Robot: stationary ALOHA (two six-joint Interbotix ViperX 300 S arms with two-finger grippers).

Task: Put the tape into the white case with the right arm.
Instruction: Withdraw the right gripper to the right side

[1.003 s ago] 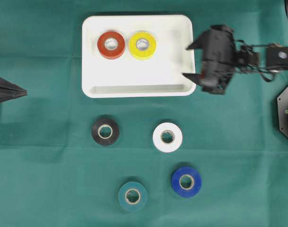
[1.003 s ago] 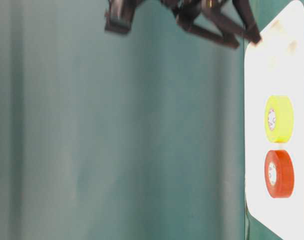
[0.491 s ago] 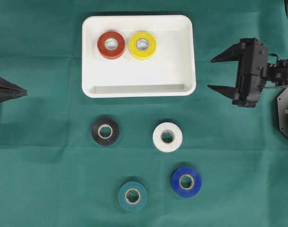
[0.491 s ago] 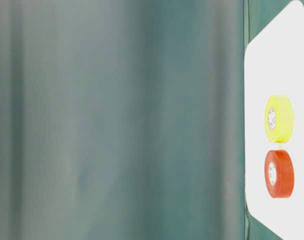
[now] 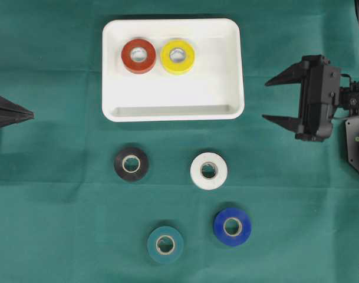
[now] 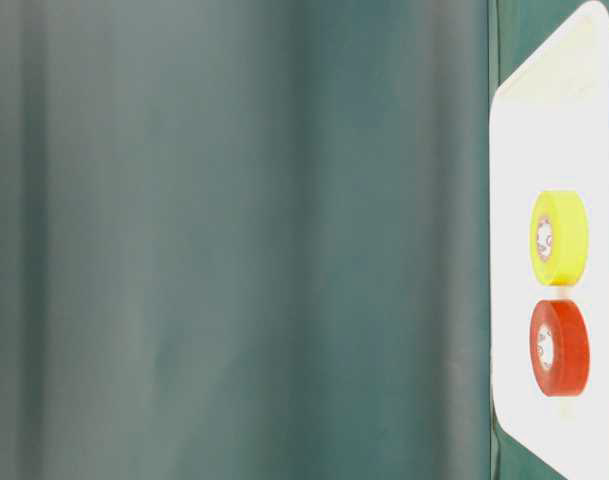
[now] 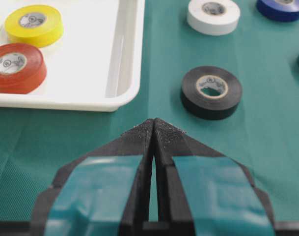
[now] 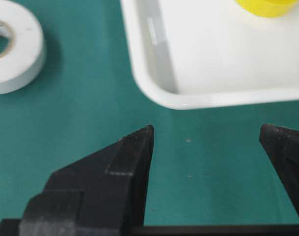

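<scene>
I need to close my right gripper on the white tape's side [image 5: 212, 183] nearest the blue tape, with one finger inside the white tape's hole.
The white case [image 5: 173, 109] lies at the top centre, with a red tape [image 5: 138, 55] and a yellow tape [image 5: 178, 56] side by side in its far half. On the green cloth below it lie a black tape [image 5: 131, 163], a white tape [image 5: 208, 171], a blue tape [image 5: 232, 226] and a teal tape [image 5: 165, 244]. My right gripper [image 5: 265, 101] hangs open and empty to the right of the case, fingers pointing left. In its wrist view the right gripper [image 8: 206, 129] faces the case's corner [image 8: 154, 59]. My left gripper [image 5: 30, 115] rests shut at the left edge.
A black arm base [image 5: 357, 144] stands at the right edge, just behind the right gripper. The table-level view holds only the case [image 6: 554, 120] with the yellow tape [image 6: 559, 238] and red tape [image 6: 559, 347]. The left wrist view has the black tape [image 7: 211, 92] closest ahead.
My right gripper has drawn back to the right from the case's right rim, staying open and empty, and has left the table-level view. The left arm and all tapes have stayed put.
</scene>
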